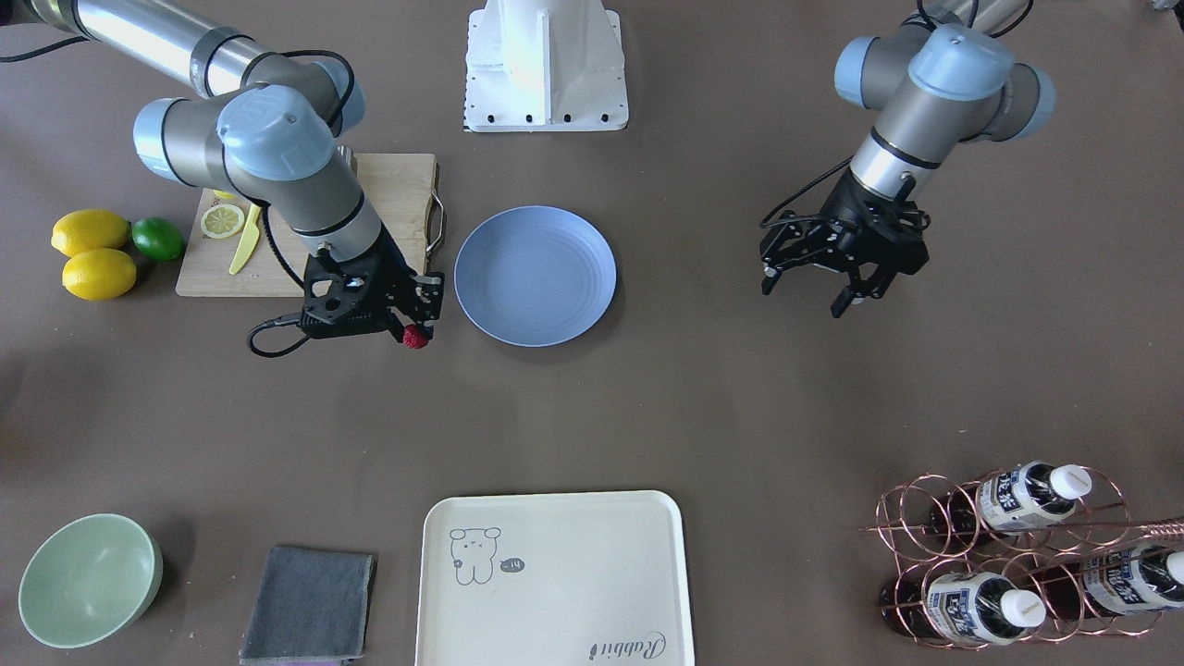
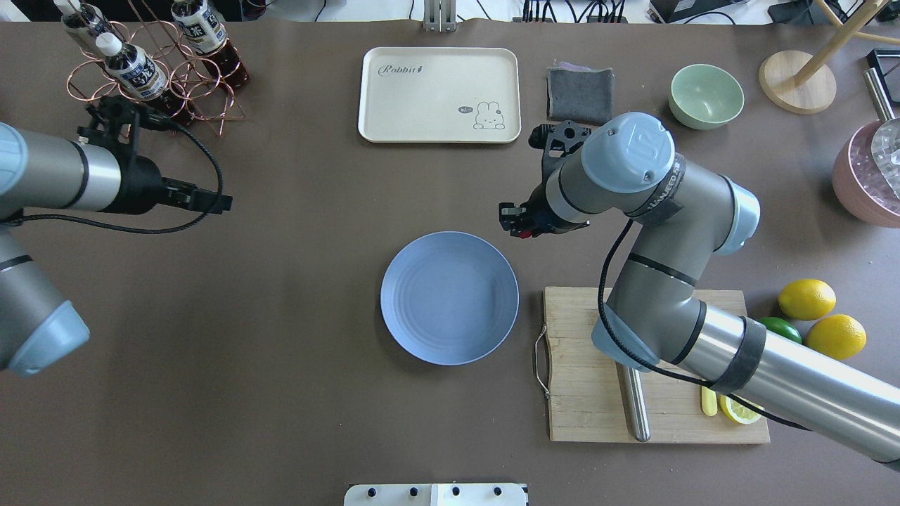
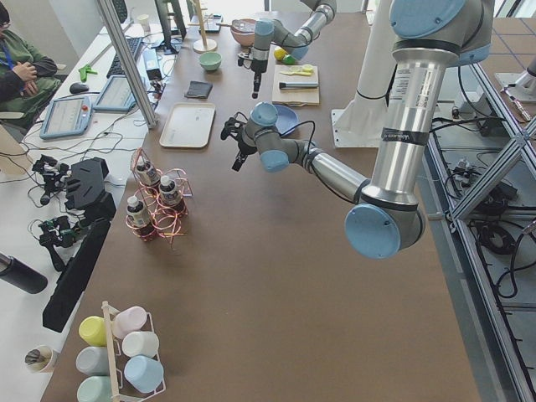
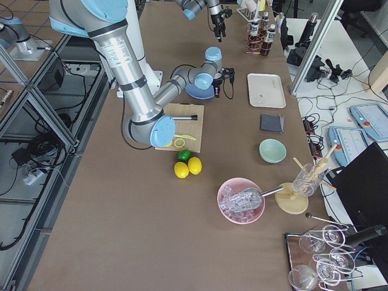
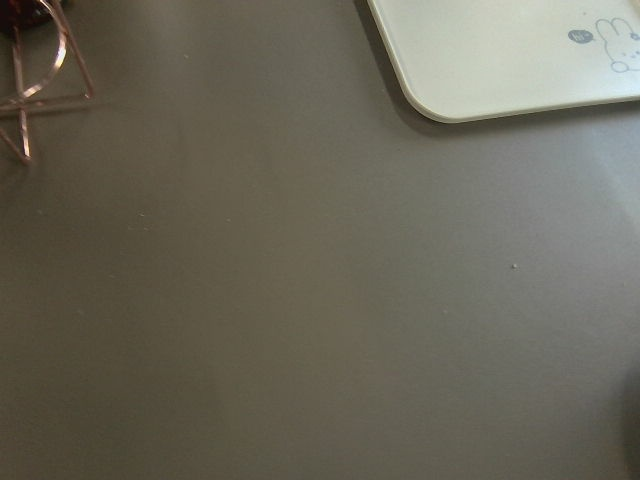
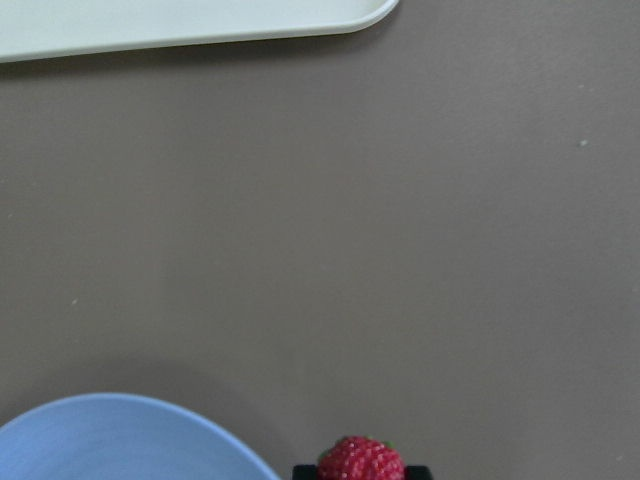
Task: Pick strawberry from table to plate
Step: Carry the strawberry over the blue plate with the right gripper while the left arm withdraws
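Observation:
The robot's right gripper should set the strawberry down near the middle of the round blue plate (image 1: 539,267).
The strawberry (image 1: 415,338) is small, red and bumpy, and my right gripper (image 1: 413,333) is shut on it, a little above the grey-brown table (image 1: 703,407). It hangs just beside the rim of the round blue plate (image 1: 535,276), on the cutting-board side. The right wrist view shows the strawberry (image 6: 360,460) at its bottom edge and the plate (image 6: 120,440) at bottom left. From overhead the strawberry (image 2: 522,232) is a red speck under the wrist, beyond the plate (image 2: 450,297). My left gripper (image 1: 807,296) hangs open and holds nothing, well away from the plate.
A bamboo cutting board (image 1: 398,185) with a lemon slice and a yellow knife lies behind my right arm, with two lemons (image 1: 92,252) and a lime beside it. A cream tray (image 1: 555,578), grey cloth (image 1: 310,606), green bowl (image 1: 88,578) and copper bottle rack (image 1: 1008,555) line the far side.

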